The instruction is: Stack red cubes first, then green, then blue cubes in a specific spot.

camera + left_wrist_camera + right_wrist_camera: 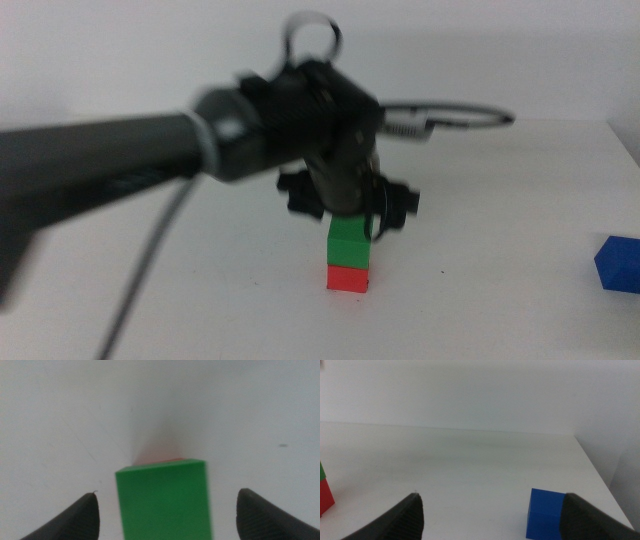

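Note:
The blue cube is next: my right gripper will come down over it and close on the blue cube's opposite sides [619, 262] [546, 514], because blue goes above green.
The green cube [349, 241] sits on top of the red cube [347, 277] near the middle of the white table. My left gripper [350, 208] hangs just above the green cube, its jaws open and clear of both sides of the green cube [165, 500] in the left wrist view. Only a sliver of the red cube [160, 461] shows behind it there. The blue cube [618, 263] lies alone at the table's right edge. My right gripper [490, 520] is open and empty, out of the middle view, with the blue cube [547, 513] near one jaw.
The left arm [110, 155] and its cable [455, 120] cross over the table from the left. The table's right edge [625, 140] runs close to the blue cube. The stack [325, 492] shows at the edge of the right wrist view.

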Robot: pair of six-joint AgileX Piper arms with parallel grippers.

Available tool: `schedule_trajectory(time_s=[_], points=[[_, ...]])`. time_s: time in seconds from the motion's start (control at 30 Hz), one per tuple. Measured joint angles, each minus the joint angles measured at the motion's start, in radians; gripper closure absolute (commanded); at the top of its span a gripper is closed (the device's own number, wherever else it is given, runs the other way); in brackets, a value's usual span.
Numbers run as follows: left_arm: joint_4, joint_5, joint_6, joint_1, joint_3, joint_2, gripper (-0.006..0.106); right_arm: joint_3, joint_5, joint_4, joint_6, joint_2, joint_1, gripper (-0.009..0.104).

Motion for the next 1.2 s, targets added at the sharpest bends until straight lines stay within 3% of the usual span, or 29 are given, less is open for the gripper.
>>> schedule_trajectory(time_s=[0.23,0.37,0.53,1.03,1.13,1.2], points=[[-0.014,0.111,0.257,0.000,-0.003,-0.367,0.007,0.000,0.000,0.000,0.000,0.000,0.000,0.002],[-0.126,0.118,0.450,0.000,0.087,-0.667,0.007,0.000,0.000,0.000,0.000,0.000,0.000,0.002],[-0.200,0.137,0.513,0.000,0.200,-0.934,0.007,0.000,0.000,0.000,0.000,0.000,0.000,0.002],[-0.211,0.146,0.526,0.000,0.216,-1.022,0.007,0.000,-0.062,0.000,0.000,0.000,0.000,0.002],[-0.211,0.146,0.526,0.000,0.216,-1.022,0.007,-0.017,-0.095,0.050,0.086,0.000,0.000,0.002],[-0.211,0.146,0.526,0.000,0.216,-1.022,0.007,-0.146,-0.001,0.063,0.172,0.051,0.000,0.002]])
